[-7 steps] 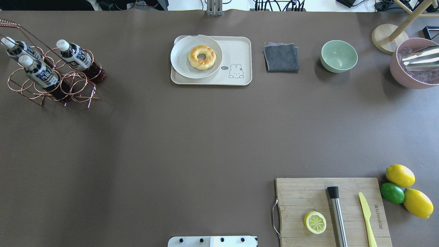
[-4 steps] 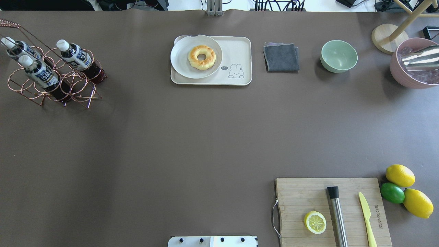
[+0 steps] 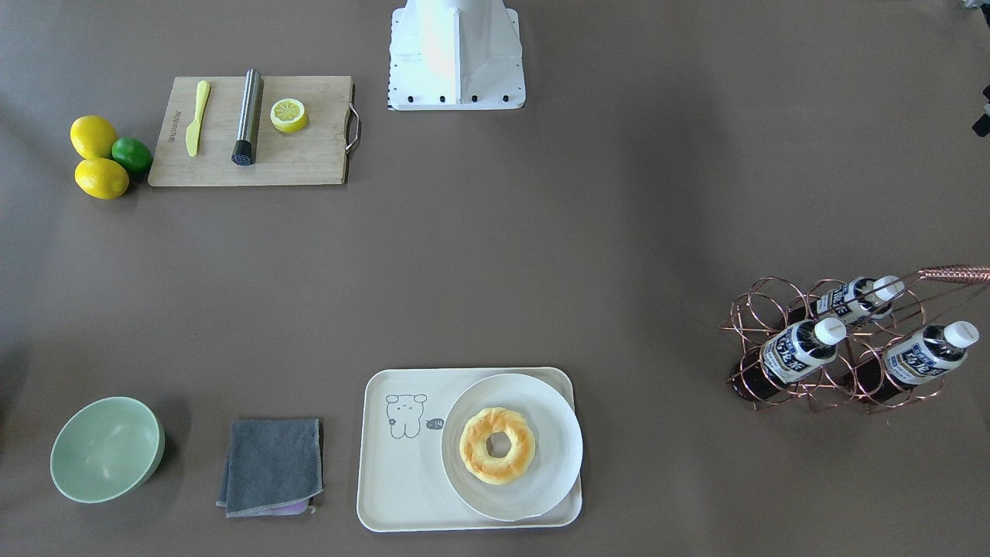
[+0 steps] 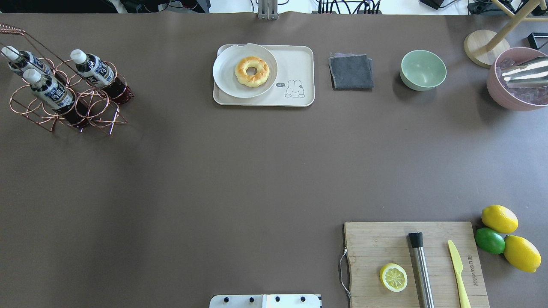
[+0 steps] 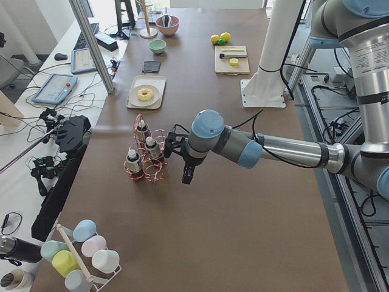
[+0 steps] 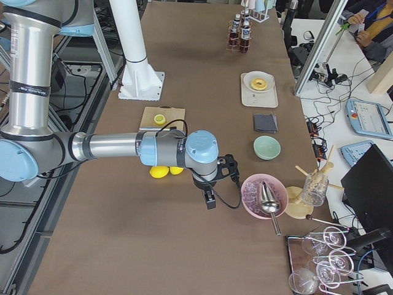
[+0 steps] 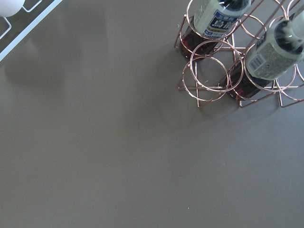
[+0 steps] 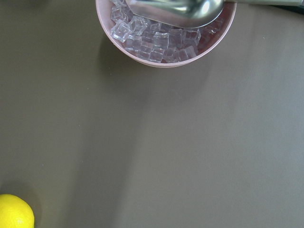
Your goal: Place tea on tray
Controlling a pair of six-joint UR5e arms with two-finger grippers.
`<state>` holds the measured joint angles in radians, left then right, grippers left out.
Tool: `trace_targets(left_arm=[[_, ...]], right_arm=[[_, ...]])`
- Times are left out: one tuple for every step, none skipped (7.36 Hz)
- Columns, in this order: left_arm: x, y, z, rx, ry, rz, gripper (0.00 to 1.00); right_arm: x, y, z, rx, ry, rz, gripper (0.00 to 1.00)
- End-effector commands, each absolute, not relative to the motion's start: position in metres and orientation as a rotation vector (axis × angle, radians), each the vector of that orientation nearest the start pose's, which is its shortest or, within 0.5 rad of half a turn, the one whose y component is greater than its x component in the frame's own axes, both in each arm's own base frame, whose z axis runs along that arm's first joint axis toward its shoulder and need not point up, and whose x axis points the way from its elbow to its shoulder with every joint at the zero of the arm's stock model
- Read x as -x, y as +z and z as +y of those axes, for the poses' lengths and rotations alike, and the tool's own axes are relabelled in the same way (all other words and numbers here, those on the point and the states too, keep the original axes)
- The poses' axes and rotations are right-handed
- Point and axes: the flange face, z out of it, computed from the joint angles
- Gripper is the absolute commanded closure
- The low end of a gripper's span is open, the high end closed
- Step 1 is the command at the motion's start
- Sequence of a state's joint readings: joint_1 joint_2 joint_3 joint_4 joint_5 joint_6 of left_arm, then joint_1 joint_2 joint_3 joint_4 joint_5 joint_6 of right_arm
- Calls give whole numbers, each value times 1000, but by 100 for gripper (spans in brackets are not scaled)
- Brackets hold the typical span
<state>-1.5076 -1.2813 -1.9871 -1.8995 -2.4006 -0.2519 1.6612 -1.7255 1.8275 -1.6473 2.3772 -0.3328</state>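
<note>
Next, my left gripper grips the tea bottle on the near side of the copper wire rack at the bottle neck (image 3: 870,292) (image 7: 286,37), just under the white cap.
Three alike tea bottles (image 4: 92,68) (image 4: 47,90) (image 4: 23,60) with white caps lean in a copper wire rack (image 4: 102,117) at the table's far left. They also show in the front view (image 3: 800,350). Two of them show in the left wrist view (image 7: 273,52). The cream tray (image 4: 295,60) (image 3: 402,480) with a small line-drawn cartoon sits at the far middle. My left gripper (image 5: 187,176) hangs beside the rack and shows in the exterior left view, with just its fingertips at the right edge of the front view. My right gripper (image 6: 210,200) hangs near the ice bowl and shows only in the exterior right view. I cannot tell whether either gripper is open or shut.
A round plate (image 4: 227,72) with a doughnut (image 4: 252,71) covers the tray's left half. A grey cloth (image 4: 351,71), a green bowl (image 4: 423,69) and a pink bowl of ice (image 4: 501,96) (image 8: 142,52) stand to its right. A cutting board (image 4: 372,244) with lemons (image 4: 499,218) lies near right.
</note>
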Motion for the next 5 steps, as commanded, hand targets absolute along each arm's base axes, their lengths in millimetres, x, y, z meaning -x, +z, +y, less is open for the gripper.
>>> trace_targets(left_arm=[[-12, 501, -409, -387, 79, 813, 2], [-23, 484, -418, -393, 51, 817, 3], [-47, 462, -436, -372, -14, 857, 4], [-67, 445, -448, -382, -43, 856, 7], [-91, 432, -463, -386, -23, 872, 7]], right_arm=[[-97, 614, -418, -182, -241, -788, 0], [-96, 614, -418, -180, -242, -789, 0], [-96, 614, -419, -179, -242, -789, 0], [-93, 615, -418, -173, -246, -790, 0], [-90, 619, -419, -165, -253, -792, 0]])
